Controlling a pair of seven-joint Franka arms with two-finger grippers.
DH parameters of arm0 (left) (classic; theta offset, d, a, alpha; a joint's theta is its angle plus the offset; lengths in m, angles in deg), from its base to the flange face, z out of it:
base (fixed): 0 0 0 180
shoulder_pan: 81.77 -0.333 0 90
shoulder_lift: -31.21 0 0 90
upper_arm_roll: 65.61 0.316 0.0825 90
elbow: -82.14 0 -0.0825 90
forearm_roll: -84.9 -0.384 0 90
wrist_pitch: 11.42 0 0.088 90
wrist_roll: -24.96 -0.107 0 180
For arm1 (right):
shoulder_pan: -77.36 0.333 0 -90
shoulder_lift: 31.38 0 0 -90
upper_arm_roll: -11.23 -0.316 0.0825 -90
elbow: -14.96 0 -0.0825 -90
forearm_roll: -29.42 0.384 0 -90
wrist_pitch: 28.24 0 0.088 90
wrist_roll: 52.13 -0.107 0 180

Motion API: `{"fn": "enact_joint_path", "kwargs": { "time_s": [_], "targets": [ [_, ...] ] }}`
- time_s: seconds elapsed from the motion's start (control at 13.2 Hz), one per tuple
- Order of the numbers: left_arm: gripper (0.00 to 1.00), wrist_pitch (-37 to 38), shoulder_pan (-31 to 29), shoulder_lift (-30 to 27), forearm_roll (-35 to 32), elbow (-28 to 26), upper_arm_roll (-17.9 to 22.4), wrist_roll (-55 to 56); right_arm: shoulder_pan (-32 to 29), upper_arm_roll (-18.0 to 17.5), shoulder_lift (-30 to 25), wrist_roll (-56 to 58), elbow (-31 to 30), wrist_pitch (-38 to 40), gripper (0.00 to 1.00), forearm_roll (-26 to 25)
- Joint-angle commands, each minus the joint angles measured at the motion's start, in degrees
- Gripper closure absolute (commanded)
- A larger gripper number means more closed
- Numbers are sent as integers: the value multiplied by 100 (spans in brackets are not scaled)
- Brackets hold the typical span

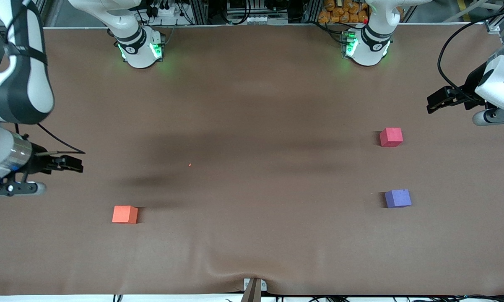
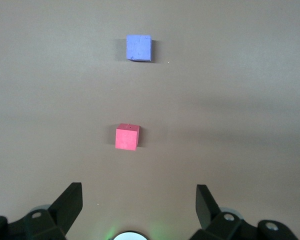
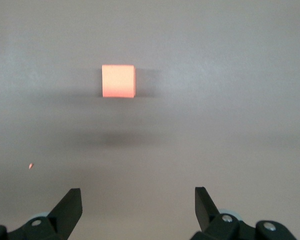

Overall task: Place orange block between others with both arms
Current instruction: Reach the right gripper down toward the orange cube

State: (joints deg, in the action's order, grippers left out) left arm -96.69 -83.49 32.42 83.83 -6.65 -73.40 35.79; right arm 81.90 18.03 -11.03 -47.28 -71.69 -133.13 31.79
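Note:
The orange block's two opposite sides (image 1: 125,214) (image 3: 118,81), the one facing the purple cube and the one facing away, should be gripped next by my right gripper.
The orange block (image 1: 125,214) (image 3: 118,81) lies on the brown table toward the right arm's end, near the front camera. The pinkish-red cube (image 1: 390,137) (image 2: 127,137) and the purple cube (image 1: 398,198) (image 2: 139,48) lie toward the left arm's end, the purple one nearer the front camera, with a gap between them. My right gripper (image 1: 74,163) (image 3: 138,200) hangs open and empty above the table's right-arm end. Above the left-arm end, my left gripper (image 1: 435,102) (image 2: 139,197) is open and empty too.
The two arm bases (image 1: 141,48) (image 1: 366,46) with green lights stand along the table's edge farthest from the front camera. A tiny orange speck (image 1: 190,165) lies mid-table. The brown table cover (image 1: 252,235) wrinkles near a clamp (image 1: 254,286) at the front edge.

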Motion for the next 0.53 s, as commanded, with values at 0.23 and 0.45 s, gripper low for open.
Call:
{"fn": "enact_joint_path", "kwargs": {
  "time_s": [0.23,0.45],
  "targets": [
    [0,-33,-57,11,80,107,-39,-107,82,-3,644,-82,26,-865,0,403],
    [0,-209,-57,63,80,99,-30,-107,91,-3,882,-82,26,-1199,0,747]
  ]
}}
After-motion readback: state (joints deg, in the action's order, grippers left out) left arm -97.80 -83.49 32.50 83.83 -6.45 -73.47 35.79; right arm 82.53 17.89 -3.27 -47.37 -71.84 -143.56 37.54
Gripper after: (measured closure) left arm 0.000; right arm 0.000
